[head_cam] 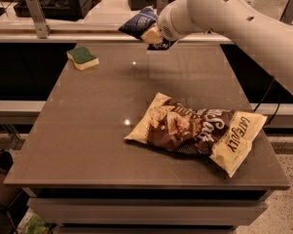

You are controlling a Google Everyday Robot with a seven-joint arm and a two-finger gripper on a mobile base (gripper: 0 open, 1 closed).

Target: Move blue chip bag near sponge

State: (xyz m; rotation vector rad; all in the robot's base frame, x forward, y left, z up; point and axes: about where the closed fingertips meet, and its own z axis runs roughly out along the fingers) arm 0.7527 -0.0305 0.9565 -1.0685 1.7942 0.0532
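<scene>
The blue chip bag will go down from my gripper onto the brown table's far edge [116, 48], close beside the sponge.
The blue chip bag [137, 21] is a small dark-blue crumpled bag held in the air above the table's far edge. My gripper [153, 34] is shut on the blue chip bag, at the end of the white arm coming in from the upper right. The sponge [82, 57], green on top with a pale yellow base, lies on the table's far left part, to the left of and below the held bag.
A large cream-yellow and brown chip bag [197, 129] lies on the brown table [87, 135] at the right front. Behind the table run a rail with a grey post [36, 13] and dark equipment.
</scene>
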